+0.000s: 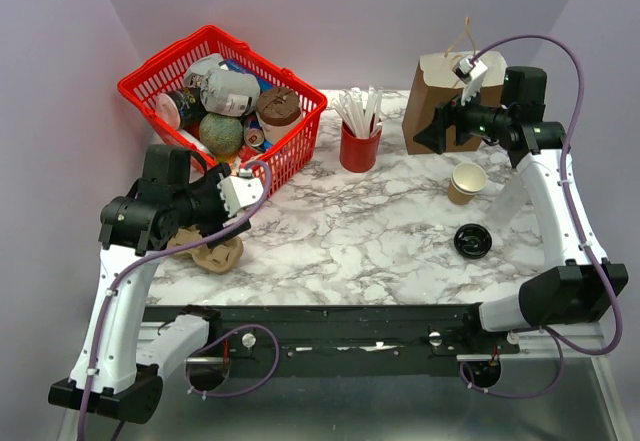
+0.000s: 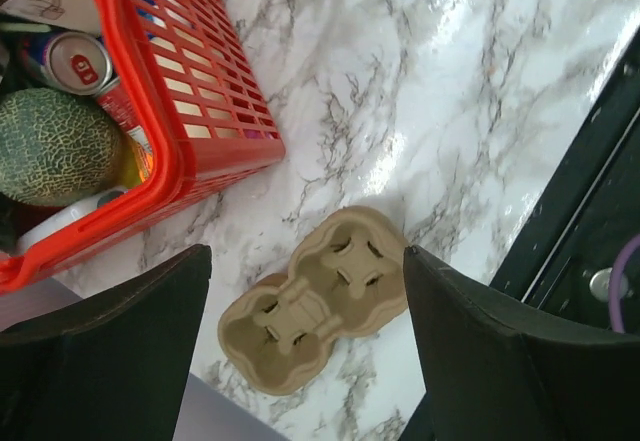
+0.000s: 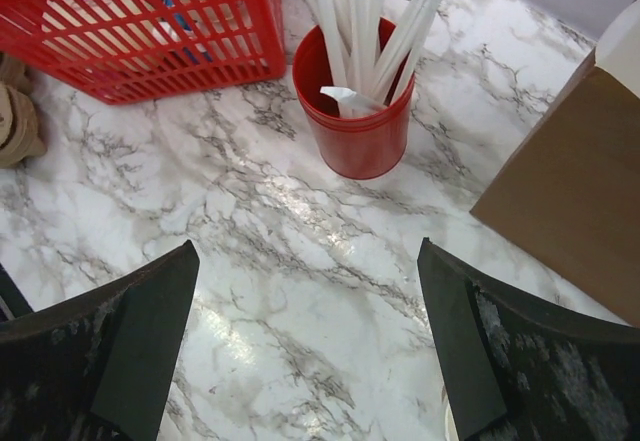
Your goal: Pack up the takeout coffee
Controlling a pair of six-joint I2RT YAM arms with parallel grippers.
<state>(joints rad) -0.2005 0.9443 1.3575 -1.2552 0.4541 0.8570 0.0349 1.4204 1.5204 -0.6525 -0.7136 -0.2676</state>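
The robot's right gripper needs to go to the tan paper cup next and close on the cup's rim (image 1: 462, 188), on the side nearest the black lid.
The takeout coffee is in view at the right. The takeout coffee, a lidless tan paper cup (image 1: 467, 182), stands at the right, and a loose black lid (image 1: 472, 240) lies in front of it. A brown paper bag (image 1: 445, 101) (image 3: 570, 181) stands open at the back right. My right gripper (image 1: 425, 136) (image 3: 308, 251) hovers open over bare marble beside the bag, nothing between its fingers. My left gripper (image 1: 222, 223) (image 2: 308, 251) is open above a tan pulp cup carrier (image 1: 205, 251) (image 2: 300, 311) at the table's front left and does not touch it.
A red basket (image 1: 300, 146) (image 2: 180, 111) (image 3: 150, 51) full of groceries fills the back left, close to my left gripper. A red cup of white straws (image 1: 360, 146) (image 3: 355, 111) stands between basket and bag. The black mounting rail (image 1: 330, 326) runs along the near edge.
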